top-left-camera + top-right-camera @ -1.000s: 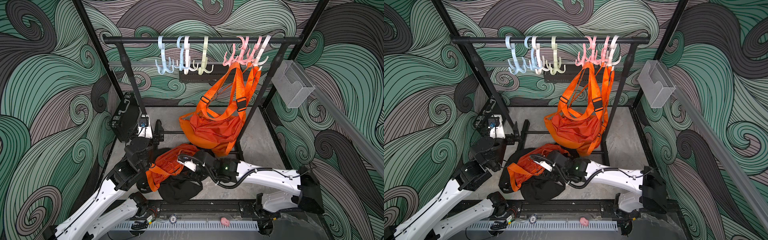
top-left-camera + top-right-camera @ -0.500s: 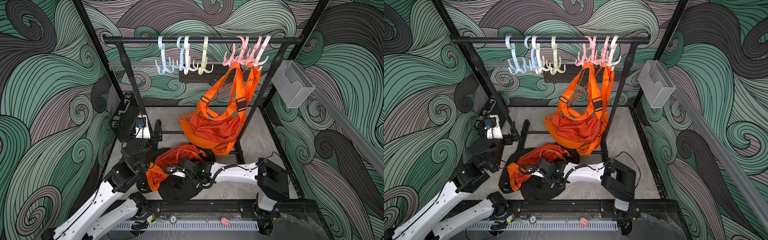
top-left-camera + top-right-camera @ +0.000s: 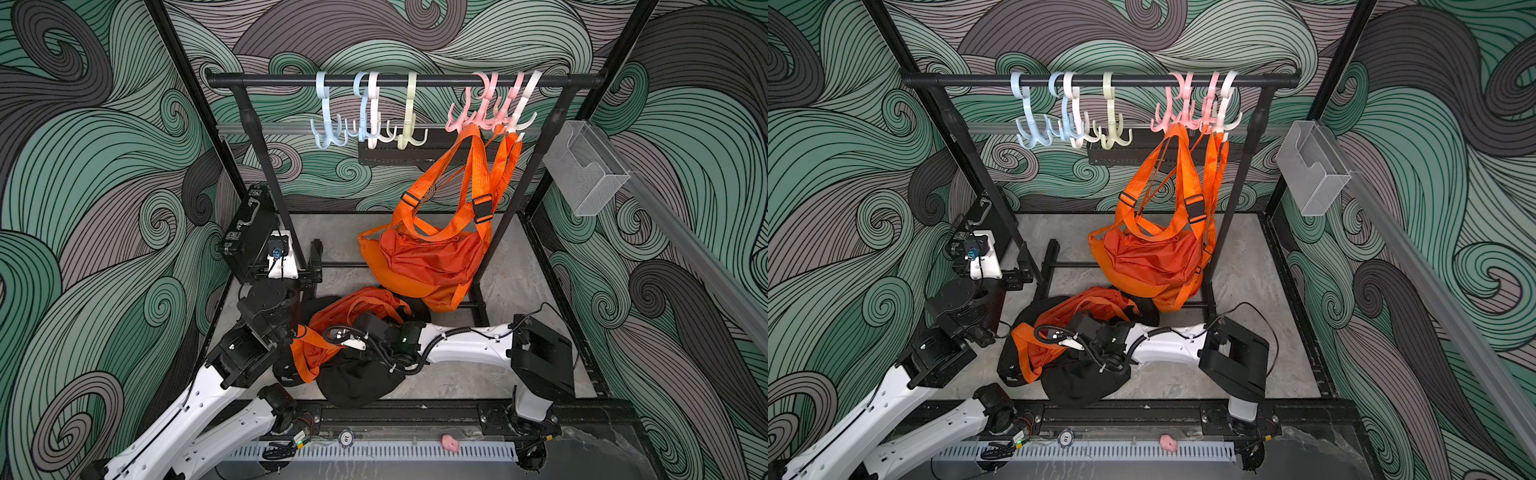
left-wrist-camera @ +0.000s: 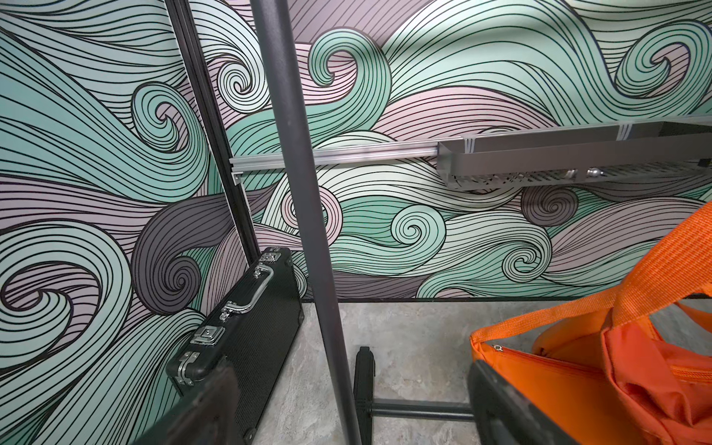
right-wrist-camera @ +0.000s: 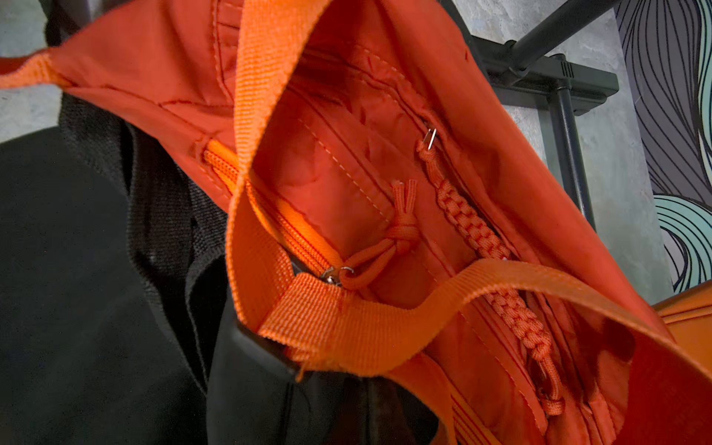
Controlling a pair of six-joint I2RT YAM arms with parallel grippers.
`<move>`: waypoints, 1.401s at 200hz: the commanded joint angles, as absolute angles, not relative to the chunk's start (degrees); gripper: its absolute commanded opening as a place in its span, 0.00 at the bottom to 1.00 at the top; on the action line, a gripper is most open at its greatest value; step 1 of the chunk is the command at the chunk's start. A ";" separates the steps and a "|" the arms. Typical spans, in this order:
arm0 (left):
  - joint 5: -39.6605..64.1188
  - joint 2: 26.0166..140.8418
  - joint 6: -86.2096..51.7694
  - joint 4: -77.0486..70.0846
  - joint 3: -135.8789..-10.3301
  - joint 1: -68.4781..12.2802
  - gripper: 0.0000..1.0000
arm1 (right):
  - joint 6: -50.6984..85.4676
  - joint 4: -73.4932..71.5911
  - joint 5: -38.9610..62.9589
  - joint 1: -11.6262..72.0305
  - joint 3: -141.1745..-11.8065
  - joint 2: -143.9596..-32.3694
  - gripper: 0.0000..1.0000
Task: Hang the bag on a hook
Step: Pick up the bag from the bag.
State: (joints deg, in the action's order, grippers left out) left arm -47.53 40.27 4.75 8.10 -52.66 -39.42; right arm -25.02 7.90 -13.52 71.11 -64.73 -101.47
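I am pinching the strap at the crumpled orange bag's near side with my right gripper, so I need to lay the bag flat and take the strap on the rack's side (image 3: pixel 390 302).
An orange bag (image 3: pixel 349 309) (image 3: pixel 1088 305) lies crumpled on the floor on top of a black bag (image 3: pixel 357 382). My right gripper (image 3: pixel 332 337) (image 3: pixel 1061 337) reaches into it from the right. In the right wrist view the right gripper (image 5: pixel 346 370) is shut on the bag's woven orange strap (image 5: pixel 346 327), which lies across the jaws. My left gripper (image 3: pixel 305 274) (image 4: pixel 350 416) stands open and empty by the rack's left post (image 4: pixel 308 215). Blue hooks (image 3: pixel 328 133), a green hook (image 3: pixel 409 137) and pink hooks (image 3: pixel 478 112) hang from the black rail (image 3: pixel 419 79).
A second orange bag (image 3: pixel 428 257) (image 4: pixel 616 370) hangs by its straps from the pink hooks at the rail's right end. A black hard case (image 3: pixel 245 237) (image 4: pixel 246 331) leans on the left wall. A grey mesh bin (image 3: pixel 586 170) juts from the right wall. The rack's feet and crossbar (image 4: pixel 420 408) run along the floor.
My right arm swung left and lower onto the floor bag, and its jaws closed on the strap. The left arm has barely shifted and stays open.
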 commanded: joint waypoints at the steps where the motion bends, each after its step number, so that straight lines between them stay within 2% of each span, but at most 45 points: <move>1: -48.17 39.72 5.36 7.30 -52.82 -38.94 0.94 | -26.98 8.88 -14.06 70.94 -64.78 -97.97 0.08; 12: -48.15 39.72 5.36 7.20 -52.78 -38.94 0.94 | -28.33 9.37 -15.15 70.85 -64.78 -98.00 0.27; 19: -48.01 39.85 5.32 7.10 -52.67 -38.94 0.94 | -29.19 9.39 -15.99 70.71 -64.78 -98.42 0.35; 46: -47.87 40.26 5.28 7.25 -52.82 -38.94 0.94 | -30.11 9.80 -15.72 69.47 -65.98 -101.72 0.44; 77: -48.30 39.64 5.78 6.83 -52.26 -38.93 0.94 | -30.59 8.95 -14.97 68.94 -66.53 -104.88 0.45; 87: -48.16 39.64 5.80 6.68 -52.14 -38.94 0.94 | -30.24 8.71 -13.88 68.57 -66.87 -105.66 0.43; 93: -48.11 39.79 5.80 6.68 -52.22 -38.94 0.94 | -30.03 8.93 -13.41 68.47 -67.41 -106.05 0.38; 111: -48.12 40.18 5.80 6.94 -52.47 -38.94 0.93 | -29.29 9.11 -12.83 68.55 -68.38 -105.64 0.11; 125: -48.08 39.99 5.96 6.78 -52.35 -38.93 0.93 | -28.58 8.64 -12.74 68.47 -67.97 -103.32 0.00; 169: -47.05 39.85 6.31 7.20 -52.81 -38.93 0.93 | -25.44 14.31 -8.25 68.21 -68.65 -92.58 0.00; 192: -45.82 40.08 6.12 8.04 -53.46 -38.94 0.93 | -24.62 21.04 -6.29 67.42 -70.81 -92.20 0.00; 215: -45.39 40.25 5.90 8.30 -53.59 -38.93 0.93 | -23.71 23.92 -4.27 67.06 -71.02 -95.49 0.22; 223: -45.18 40.41 5.72 8.57 -53.79 -38.94 0.93 | -22.82 23.81 -3.28 67.07 -70.89 -96.69 0.26; 280: -44.77 40.68 5.56 8.99 -53.66 -39.00 0.93 | -20.01 20.83 -0.96 66.31 -70.72 -99.76 0.34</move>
State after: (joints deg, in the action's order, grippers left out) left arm -45.54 40.40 5.56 8.60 -52.34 -39.42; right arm -21.52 20.82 -2.92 67.16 -70.19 -101.69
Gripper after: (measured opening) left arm 0.928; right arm 0.319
